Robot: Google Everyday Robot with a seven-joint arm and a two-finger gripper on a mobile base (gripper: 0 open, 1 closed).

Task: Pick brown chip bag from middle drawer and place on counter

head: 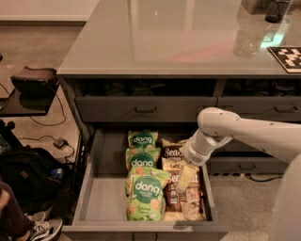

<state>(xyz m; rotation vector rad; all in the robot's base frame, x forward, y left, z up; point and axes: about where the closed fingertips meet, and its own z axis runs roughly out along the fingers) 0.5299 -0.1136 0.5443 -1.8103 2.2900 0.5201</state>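
Next, the gripper closes on the middle brown chip bag's outer end (pixel 191 186), away from the green bags and close to the drawer's side.
The middle drawer (pixel 104 197) is pulled open below the counter (pixel 160 42). In its right half lie several brown chip bags in a row; the back one (pixel 172 151) shows white "Sea" lettering, and others (pixel 184 201) lie toward the front. Three green "dang" bags (pixel 143 195) lie in the middle, and the left half is bare. My gripper (pixel 186 176) on the white arm reaches down into the drawer right over the brown bags, touching or just above the middle one, which it partly hides.
Narrower grey drawers with bar handles (pixel 146 109) sit above the open one. A dark cup (pixel 277 9) and a checkered tag (pixel 288 57) are on the counter's far right. A black backpack (pixel 28 174), a shoe (pixel 42 228) and a small black table (pixel 33 82) stand at the left.
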